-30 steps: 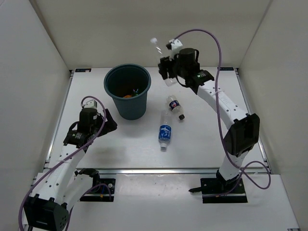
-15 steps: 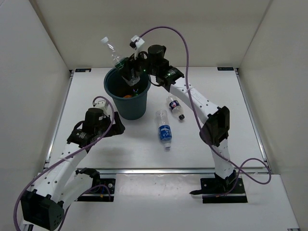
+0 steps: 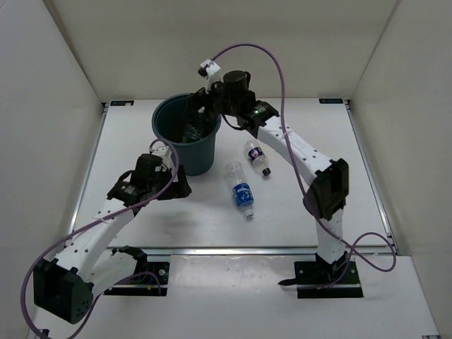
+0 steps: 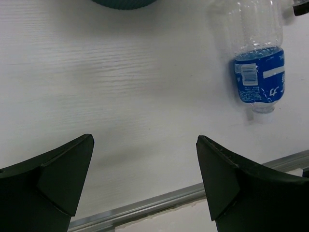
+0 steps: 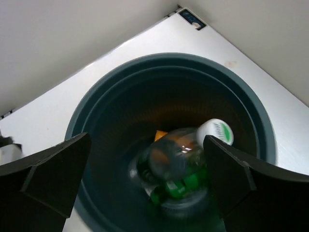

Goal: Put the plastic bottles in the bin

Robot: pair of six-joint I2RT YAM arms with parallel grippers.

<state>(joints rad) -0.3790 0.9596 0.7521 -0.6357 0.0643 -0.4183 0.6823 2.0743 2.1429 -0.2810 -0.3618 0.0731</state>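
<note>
My left gripper needs to close across the label of the blue-label bottle point(image 3: 241, 190) point(image 4: 259, 64). It will grip toward the end of the label that is farther from the bottle's cap.
My right gripper point(image 5: 147, 138) hangs open directly above the dark teal bin point(image 5: 164, 58). Below its spread fingers a clear bottle with a green label point(image 5: 186, 179) is inside the bin, blurred, its white cap point(image 5: 215, 131) upward. A bit of orange point(image 5: 161, 135) shows behind it. In the top view the right gripper point(image 3: 200, 116) covers the bin point(image 3: 185, 161) at its right rim. Two clear bottles lie on the table right of the bin: one with a blue label point(image 3: 242, 191) and one with a dark label point(image 3: 257, 156). My left gripper point(image 3: 178, 186) is open and empty, low beside the bin's base, with the blue-label bottle point(image 4: 257, 67) ahead to its right.
White walls enclose the table on three sides. A metal rail point(image 4: 145, 210) runs along the table's near edge just below my left fingers. The bin's base point(image 4: 125, 2) shows at the top of the left wrist view. The right arm's purple cable point(image 3: 244, 49) loops above the bin.
The right arm swung left from beside the bin to over it and opened, letting the green-label bottle go into the bin. The left arm moved right, toward the blue-label bottle.
</note>
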